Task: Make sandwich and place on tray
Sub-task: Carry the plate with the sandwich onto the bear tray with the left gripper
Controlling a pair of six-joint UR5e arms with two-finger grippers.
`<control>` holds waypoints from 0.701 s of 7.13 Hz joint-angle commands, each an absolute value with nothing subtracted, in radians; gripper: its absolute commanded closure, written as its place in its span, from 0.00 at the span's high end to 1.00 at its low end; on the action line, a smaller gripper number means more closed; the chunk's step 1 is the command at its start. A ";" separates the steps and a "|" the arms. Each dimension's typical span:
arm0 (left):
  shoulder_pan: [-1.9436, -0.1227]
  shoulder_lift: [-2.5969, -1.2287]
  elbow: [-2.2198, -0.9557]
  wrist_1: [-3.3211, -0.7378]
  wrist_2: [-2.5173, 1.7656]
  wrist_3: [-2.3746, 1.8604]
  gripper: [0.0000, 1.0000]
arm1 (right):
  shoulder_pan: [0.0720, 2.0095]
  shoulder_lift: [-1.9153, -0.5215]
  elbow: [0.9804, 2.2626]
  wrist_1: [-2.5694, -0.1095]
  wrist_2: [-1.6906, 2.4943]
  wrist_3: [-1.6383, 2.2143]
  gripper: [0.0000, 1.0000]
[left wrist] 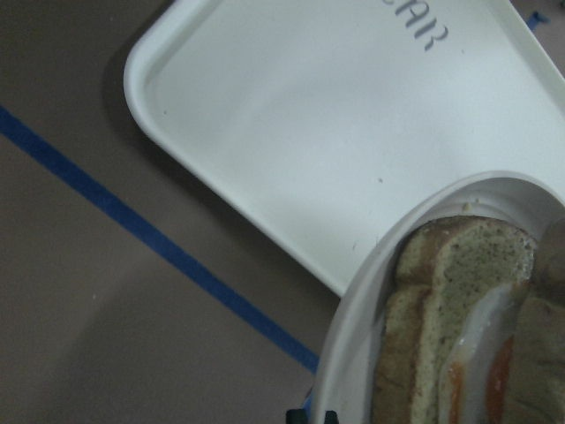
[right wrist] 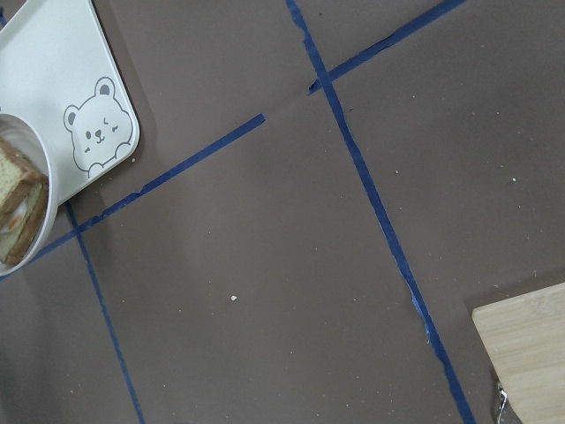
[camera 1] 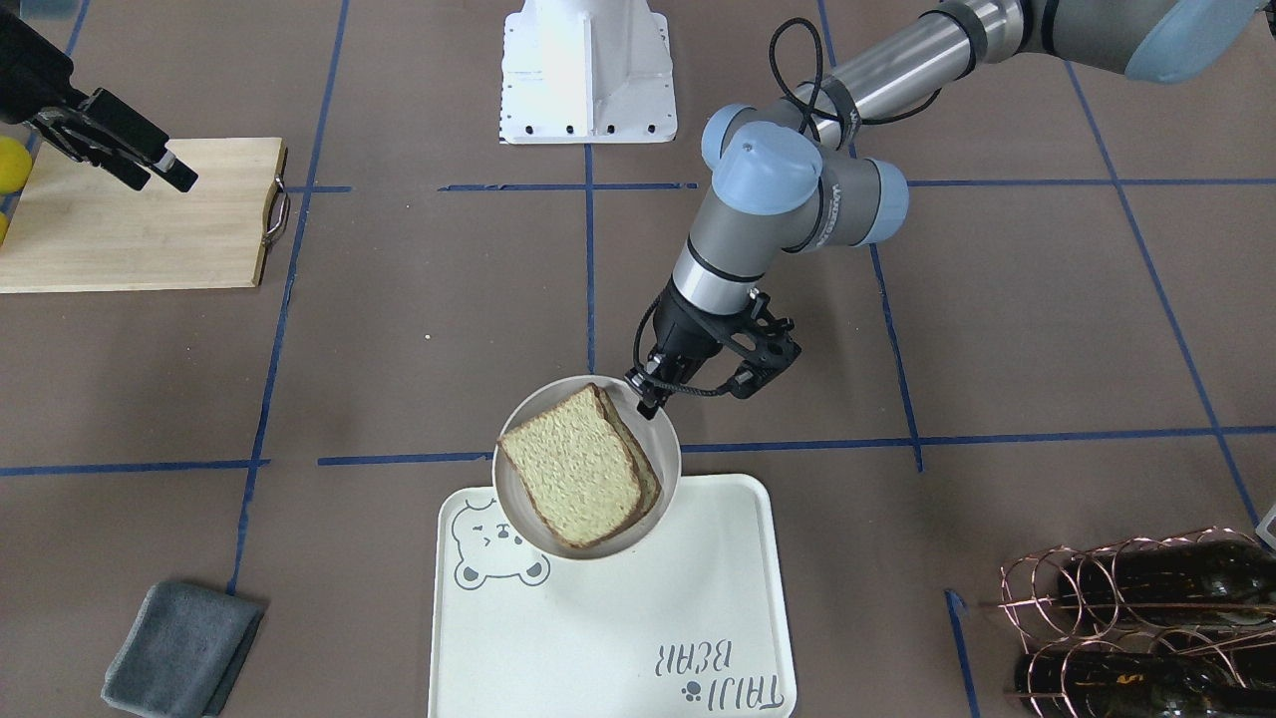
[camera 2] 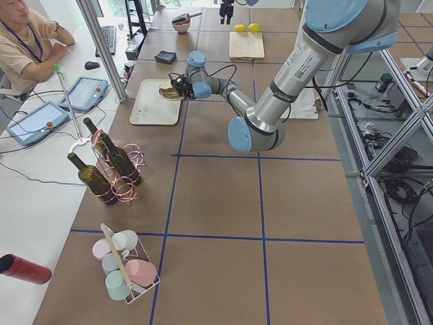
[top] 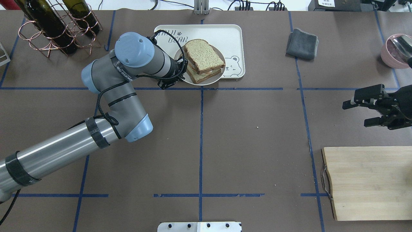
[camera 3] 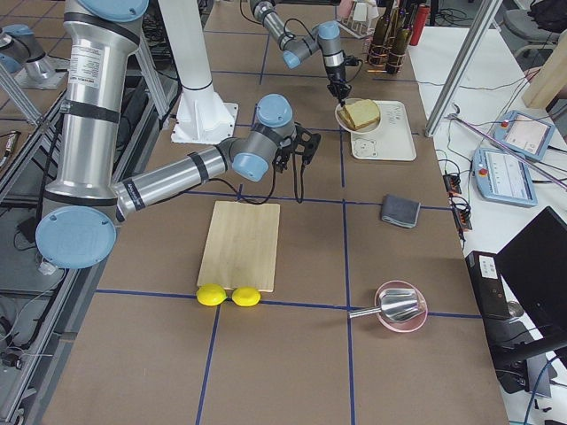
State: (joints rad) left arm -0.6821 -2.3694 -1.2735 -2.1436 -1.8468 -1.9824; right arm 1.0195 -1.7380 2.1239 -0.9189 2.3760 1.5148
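The robot's left gripper needs to release the plate with the sandwich, now held over the tray's robot-side edge, on the tray [camera 1: 610, 579] between the bear face and the lettering.
The sandwich [camera 1: 578, 464], two tan slices with fried egg between them [left wrist: 459, 327], lies on a small round white plate [camera 1: 513, 519]. My left gripper [camera 1: 646, 399] is shut on the plate's rim and holds it over the robot-side edge of the cream bear tray [camera 1: 618, 618]. The plate partly overhangs the brown table. From overhead, the sandwich [top: 204, 56], plate [top: 212, 80] and tray [top: 222, 35] sit at the far middle, with the left gripper [top: 180, 62] at the plate's left. My right gripper [top: 359, 113] is open and empty, far right, beyond the cutting board.
A wooden cutting board [top: 370, 183] lies at the near right. A grey cloth [top: 302, 39] lies right of the tray. A wire rack with wine bottles [top: 54, 29] stands at the far left. A pink bowl [top: 396, 50] sits far right. Two lemons [camera 3: 229, 295] lie by the board.
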 commanded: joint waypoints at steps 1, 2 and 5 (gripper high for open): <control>-0.704 -2.433 -1.075 -2.288 -1.850 -2.029 0.00 | 1.019 -1.736 2.120 -0.919 2.376 1.511 1.00; -0.704 -2.463 -1.016 -2.316 -1.850 -2.036 0.00 | 1.017 -1.736 2.118 -0.919 2.376 1.511 1.00; -0.704 -2.500 -0.945 -2.367 -1.844 -2.086 0.00 | 1.017 -1.736 2.115 -0.919 2.378 1.511 1.00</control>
State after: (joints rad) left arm -0.7046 -2.4779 -0.9901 -2.3334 -1.8469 -2.0571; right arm 1.0171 -1.7365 2.1157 -0.9188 2.3771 1.5110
